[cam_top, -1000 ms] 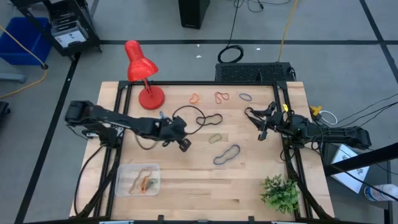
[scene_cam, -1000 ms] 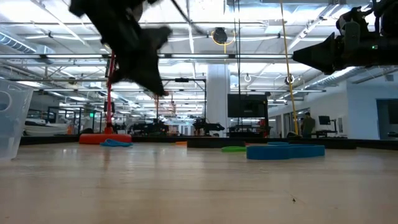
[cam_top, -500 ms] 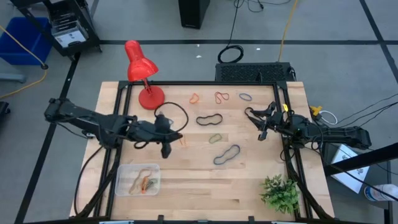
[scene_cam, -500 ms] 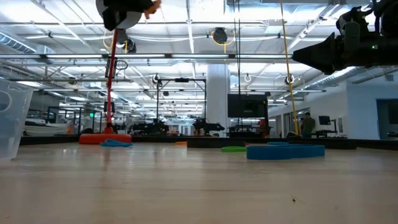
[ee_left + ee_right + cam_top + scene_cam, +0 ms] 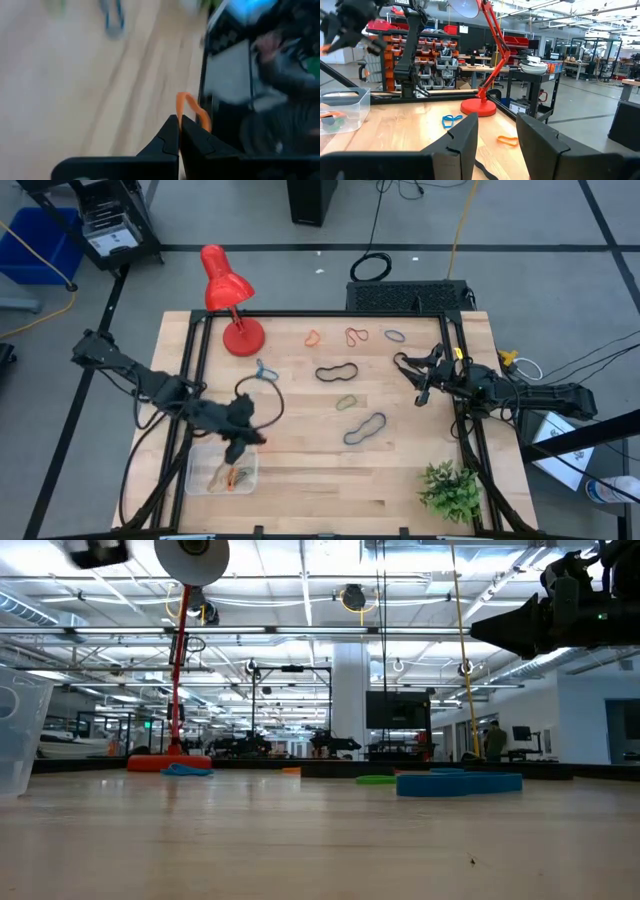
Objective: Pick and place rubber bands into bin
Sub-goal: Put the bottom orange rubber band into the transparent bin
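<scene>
Next, I let go of the orange rubber band with my left gripper inside the clear bin [image 5: 234, 476], next to the tan rubber band.
My left gripper [image 5: 244, 443] is shut on an orange rubber band [image 5: 193, 112] in the air over the far right corner of the clear bin [image 5: 200, 456]. The bin stands near the table's front left and holds a few bands. Loose bands lie flat on the table: blue [image 5: 265, 370], black [image 5: 337, 371], greenish [image 5: 346, 402], dark [image 5: 365, 428], and three at the far edge, orange [image 5: 312, 338], red [image 5: 356, 336] and dark [image 5: 396, 336]. My right gripper [image 5: 420, 385] is open and empty at the table's right side. My left gripper pinches the orange band between its two fingertips [image 5: 172, 131]. The band's loop [image 5: 200, 116] sticks out beyond the tips. The band is lifted clear of the table.
A red desk lamp [image 5: 228, 300] stands at the table's far left. A small green plant [image 5: 450, 490] stands at the front right corner. A black frame [image 5: 330, 314] runs along the table's far edge and both sides.
My left gripper has gone from the middle of the table toward the near left corner, up to the bin, turning as it went and carrying the orange band clear of the table.
</scene>
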Controlling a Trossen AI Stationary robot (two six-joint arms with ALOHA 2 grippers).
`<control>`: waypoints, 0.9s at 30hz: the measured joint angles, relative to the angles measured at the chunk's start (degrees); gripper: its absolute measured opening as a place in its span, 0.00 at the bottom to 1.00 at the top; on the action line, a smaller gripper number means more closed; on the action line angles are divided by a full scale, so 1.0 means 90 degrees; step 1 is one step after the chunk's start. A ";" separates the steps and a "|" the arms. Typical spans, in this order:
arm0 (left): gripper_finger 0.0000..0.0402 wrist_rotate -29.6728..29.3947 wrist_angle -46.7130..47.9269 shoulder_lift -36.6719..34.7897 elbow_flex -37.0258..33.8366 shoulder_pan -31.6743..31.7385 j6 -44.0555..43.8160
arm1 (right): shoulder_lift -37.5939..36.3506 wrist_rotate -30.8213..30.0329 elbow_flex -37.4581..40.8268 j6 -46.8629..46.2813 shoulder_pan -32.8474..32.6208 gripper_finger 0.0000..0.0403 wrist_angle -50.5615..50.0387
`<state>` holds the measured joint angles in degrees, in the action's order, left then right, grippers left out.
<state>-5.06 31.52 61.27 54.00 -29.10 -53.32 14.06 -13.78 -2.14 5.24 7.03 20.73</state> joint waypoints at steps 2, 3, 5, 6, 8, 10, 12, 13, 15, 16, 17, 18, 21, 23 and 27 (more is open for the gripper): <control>0.01 0.0293 0.0601 0.0083 0.0000 -0.0197 -0.0824 | 0.0000 0.0000 0.0001 -0.0001 0.0000 0.32 -0.0001; 0.01 0.0460 0.0962 0.0126 0.0000 -0.0293 -0.1356 | 0.0000 -0.0001 0.0002 -0.0001 0.0000 0.32 -0.0002; 0.01 0.0870 0.1762 0.0204 0.0000 -0.0463 -0.2505 | 0.0000 -0.0002 0.0002 -0.0001 0.0000 0.32 0.0000; 0.01 0.1101 0.2157 0.0250 0.0000 -0.0541 -0.3061 | 0.0000 -0.0005 -0.0001 -0.0001 0.0000 0.32 0.0000; 0.01 0.1490 0.2849 0.0334 0.0000 -0.0701 -0.3903 | 0.0000 -0.0005 0.0002 -0.0001 0.0000 0.32 0.0002; 0.01 0.1589 0.3267 0.0364 0.0000 -0.0884 -0.4480 | 0.0000 -0.0007 -0.0001 -0.0001 0.0000 0.32 0.0002; 0.01 0.1468 0.3406 0.0394 0.0000 -0.1063 -0.4803 | 0.0000 -0.0007 0.0002 -0.0002 0.0000 0.32 0.0002; 0.01 0.1351 0.3395 0.0405 0.0000 -0.1156 -0.4937 | 0.0000 -0.0008 0.0002 -0.0003 0.0000 0.32 0.0001; 0.01 0.1078 0.3395 0.0433 0.0000 -0.1356 -0.5304 | 0.0000 -0.0009 0.0001 -0.0003 0.0000 0.32 0.0002; 0.01 0.1006 0.3402 0.0474 0.0000 -0.1445 -0.5510 | 0.0000 -0.0008 0.0001 -0.0005 0.0000 0.32 0.0001; 0.01 0.0988 0.3428 0.0547 0.0000 -0.1537 -0.5693 | 0.0000 -0.0009 -0.0001 -0.0006 0.0000 0.32 -0.0002; 0.01 0.0985 0.3460 0.0633 0.0000 -0.1623 -0.5849 | 0.0000 -0.0008 0.0001 -0.0006 0.0000 0.32 0.0000; 0.01 0.1051 0.3475 0.0926 0.0000 -0.1877 -0.6234 | 0.0003 -0.0010 0.0002 -0.0006 0.0000 0.32 0.0000; 0.01 0.1052 0.3362 0.1158 0.0000 -0.2051 -0.6329 | 0.0012 -0.0010 -0.0001 -0.0006 0.0000 0.32 0.0000; 0.01 0.0830 0.3069 0.1503 0.0000 -0.2343 -0.6579 | 0.0035 -0.0010 -0.0001 -0.0006 0.0000 0.32 0.0002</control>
<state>2.40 59.14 74.80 54.00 -50.18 -112.53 14.38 -13.87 -2.15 5.19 7.03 20.75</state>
